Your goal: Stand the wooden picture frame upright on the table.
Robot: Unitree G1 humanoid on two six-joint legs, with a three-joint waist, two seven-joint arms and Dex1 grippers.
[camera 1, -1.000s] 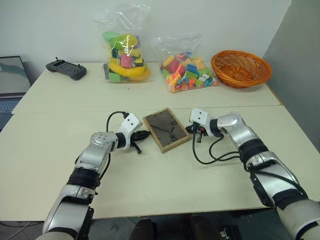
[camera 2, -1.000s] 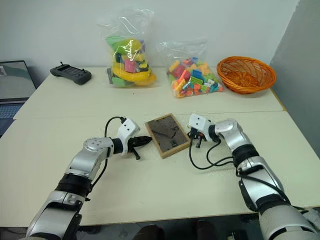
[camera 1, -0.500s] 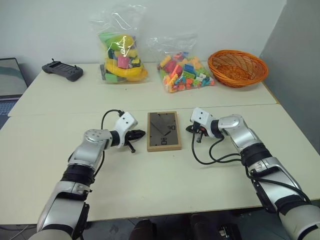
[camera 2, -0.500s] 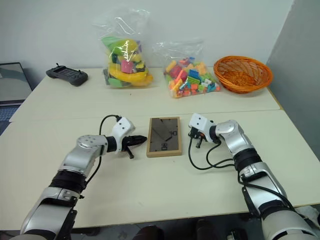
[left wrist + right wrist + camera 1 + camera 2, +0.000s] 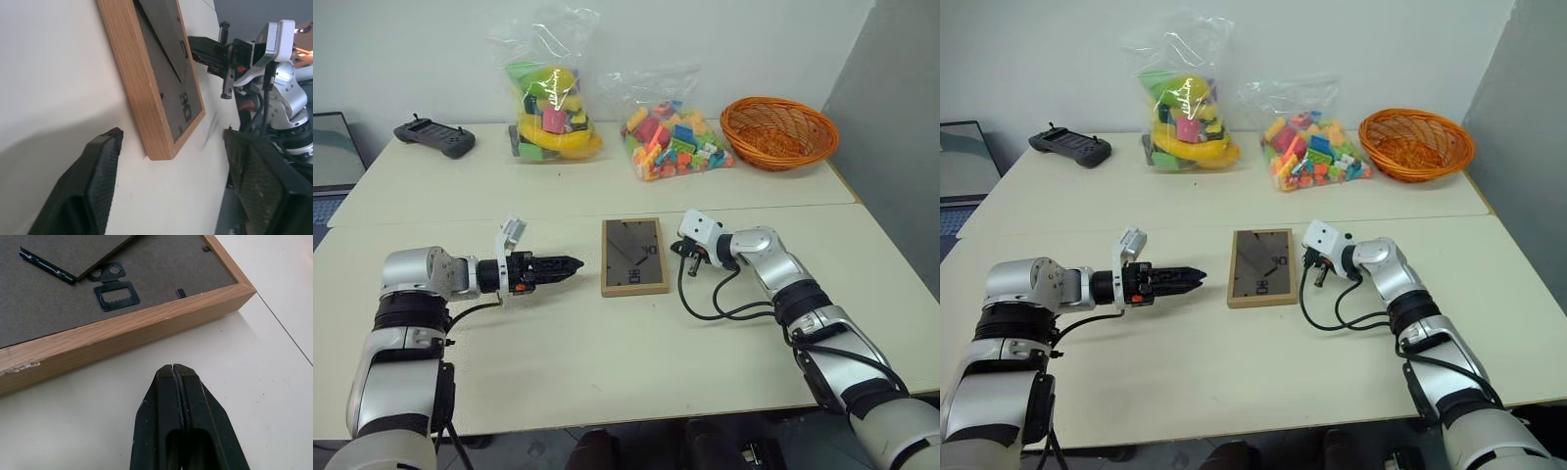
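Observation:
I need to raise the frame by its near corner (image 5: 606, 291) with my left gripper while my right gripper opens the fold-out stand, since it lies folded against the back of the frame.
The wooden picture frame (image 5: 634, 257) lies flat on the table (image 5: 607, 343), its dark back panel and fold-out stand (image 5: 73, 252) facing up. My left gripper (image 5: 570, 263) hovers a short way to the left of the frame, pointing at it. In the left wrist view its fingers (image 5: 100, 161) stand wide apart and hold nothing. My right gripper (image 5: 681, 251) is shut and empty, its fingertips (image 5: 175, 377) just off the frame's right edge (image 5: 122, 330) without touching it.
At the back of the table stand two clear bags of coloured toys (image 5: 548, 93) (image 5: 675, 132), an orange wicker basket (image 5: 778, 132) and a black controller (image 5: 435, 137). A laptop (image 5: 333, 157) sits at the far left. A black cable (image 5: 705, 304) loops beside my right forearm.
The frame, skewed a second ago, now lies square to the table. My left gripper has pulled back to the left, rolled over and opened. The right gripper has stayed shut beside the frame.

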